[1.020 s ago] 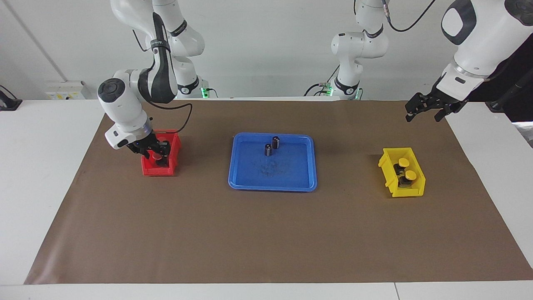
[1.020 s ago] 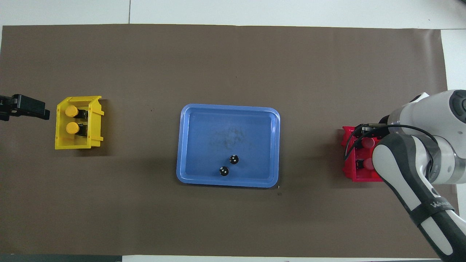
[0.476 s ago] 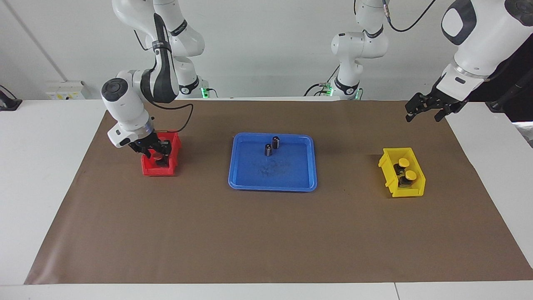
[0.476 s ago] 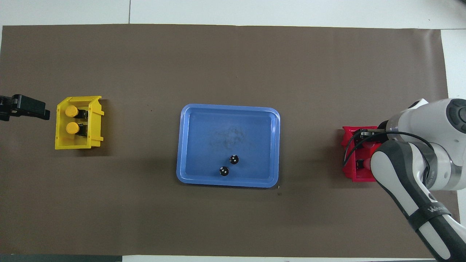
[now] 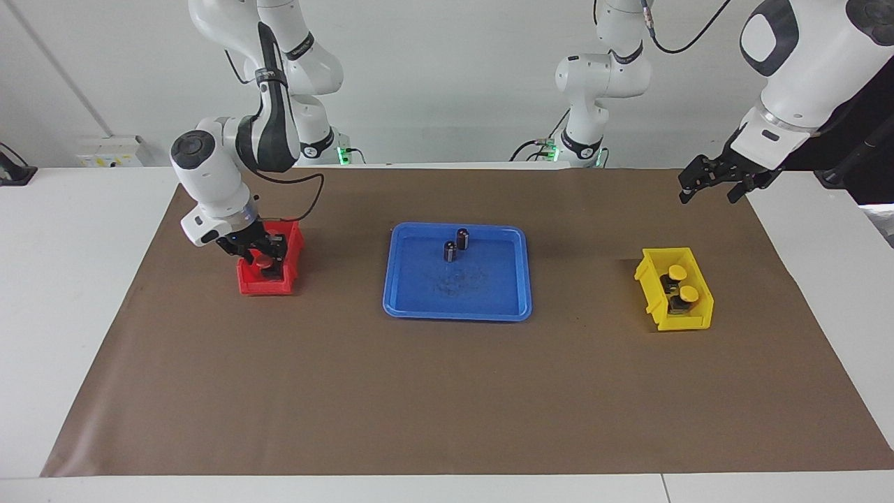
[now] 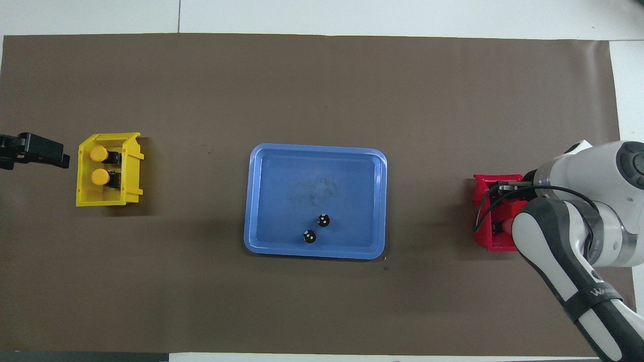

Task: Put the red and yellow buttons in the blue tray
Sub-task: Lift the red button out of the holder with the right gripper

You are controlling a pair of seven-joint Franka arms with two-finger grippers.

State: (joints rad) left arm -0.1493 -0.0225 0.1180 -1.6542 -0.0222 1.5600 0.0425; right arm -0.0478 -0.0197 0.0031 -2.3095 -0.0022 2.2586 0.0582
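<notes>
I need to next close my left gripper on the dark body (image 6: 112,157) of the yellow button that is farther from the robots in the yellow bin.
The blue tray (image 5: 457,311) lies mid-table and holds no coloured button. Two yellow buttons (image 5: 676,272) (image 5: 689,293) sit in the yellow bin (image 5: 688,323) toward the left arm's end. My left gripper (image 5: 709,197) hangs open and empty in the air over the mat's edge there, and the arm waits. My right gripper (image 5: 260,257) is down inside the red bin (image 5: 269,285), at a red button that the hand mostly hides. I cannot tell whether it grips that button. In the overhead view a second red button (image 6: 504,225) shows in the bin, nearer the robots.
Two small dark cylinders (image 5: 462,238) (image 5: 450,251) stand upright in the tray, in the part nearest the robots. Brown mat (image 5: 447,391) covers the table, with open mat between the tray and each bin.
The right arm's wrist has shifted slightly over the red bin and now covers the farther red button in the overhead view. The left arm has stayed still.
</notes>
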